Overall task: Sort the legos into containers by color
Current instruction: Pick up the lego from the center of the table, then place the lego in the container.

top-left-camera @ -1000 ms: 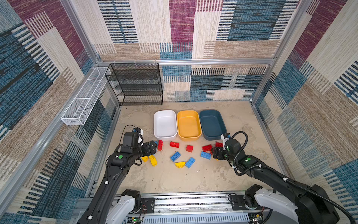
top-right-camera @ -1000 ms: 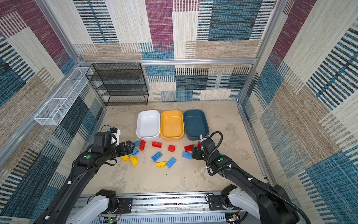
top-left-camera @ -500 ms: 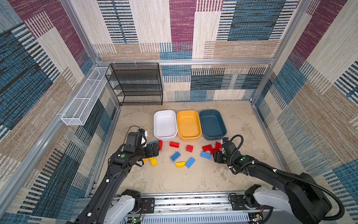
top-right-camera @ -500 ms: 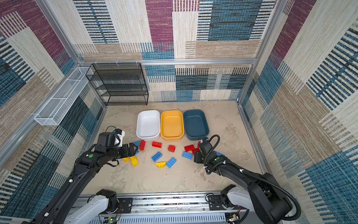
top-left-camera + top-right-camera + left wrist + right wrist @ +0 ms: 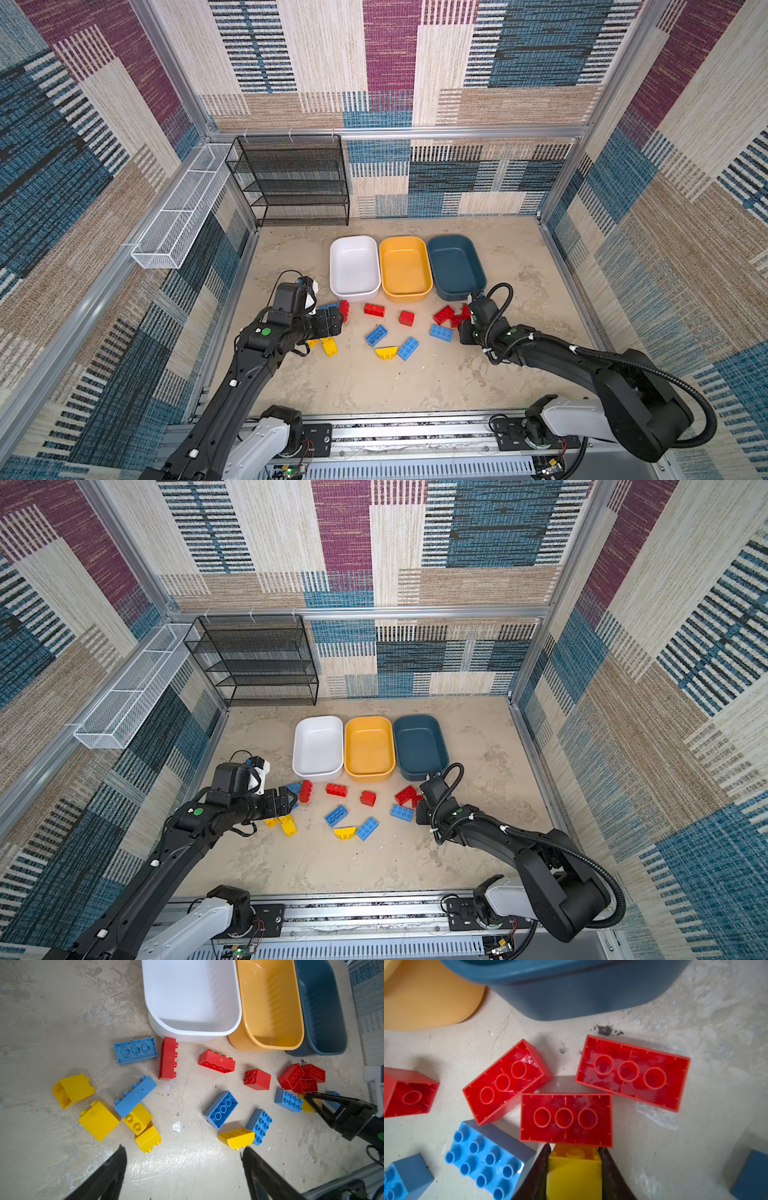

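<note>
The right gripper will release the yellow lego in the white container's front corner (image 5: 365, 282) next to the yellow-orange container.
Red, light blue and yellow legos lie scattered on the floor in front of three empty containers: white (image 5: 354, 266), yellow-orange (image 5: 405, 268) and dark teal (image 5: 455, 266). My right gripper (image 5: 574, 1148) is down among three red legos (image 5: 566, 1119) and is shut on a yellow lego (image 5: 574, 1174), beside a blue lego (image 5: 485, 1159). In both top views it sits low by the red cluster (image 5: 444, 314). My left gripper (image 5: 182, 1148) hangs open over bare floor, between a yellow pile (image 5: 137, 1120) and a curved yellow lego (image 5: 236, 1137). Nothing lies between its fingers.
A black mesh shelf rack (image 5: 291, 178) stands at the back left. A long white wire basket (image 5: 178, 216) hangs on the left wall. Patterned walls close in the floor on three sides, and a metal rail (image 5: 374, 432) runs along the front.
My right gripper has dropped lower at the red cluster and closed on the yellow lego. My left gripper has shifted slightly over the left pile and stayed open.
</note>
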